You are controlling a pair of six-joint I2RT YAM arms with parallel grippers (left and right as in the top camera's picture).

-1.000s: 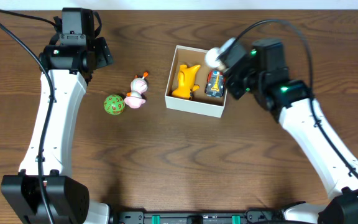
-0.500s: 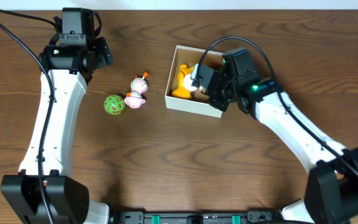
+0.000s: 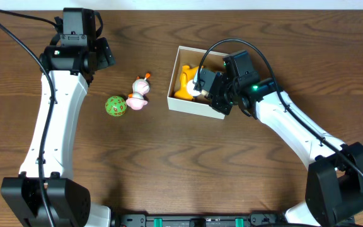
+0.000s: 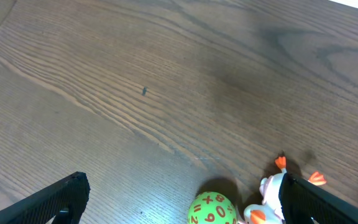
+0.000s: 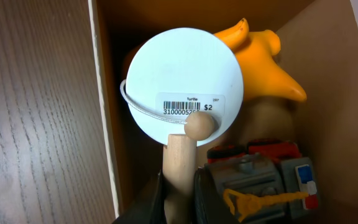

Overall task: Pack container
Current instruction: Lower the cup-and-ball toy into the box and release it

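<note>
Next, I move my left gripper to the body [image 3: 139,90] [image 4: 271,196] of the white and pink bird toy beside the green ball and close it there.
The container [image 3: 193,108] is a white box with a brown inside; its left wall also shows in the right wrist view [image 5: 102,93]. Inside lie a yellow toy [image 3: 185,82] [image 5: 271,65] and a grey and red car toy [image 5: 267,177]. My right gripper [image 3: 204,86] [image 5: 182,199] is shut on the wooden handle of a white round toy [image 3: 197,89] [image 5: 182,84] and holds it over the box's inside. My left gripper [image 3: 99,55] [image 4: 182,185] is open and empty above a green number ball [image 3: 115,106] [image 4: 213,210].
A white and pink bird toy with orange parts [image 3: 140,93] [image 4: 267,194] lies on the wooden table right of the green ball and left of the box. The left arm's base stands at the front left.
My right gripper has carried the white round toy left, from beside the box's right rim to over the box's inside. The left arm has not moved.
</note>
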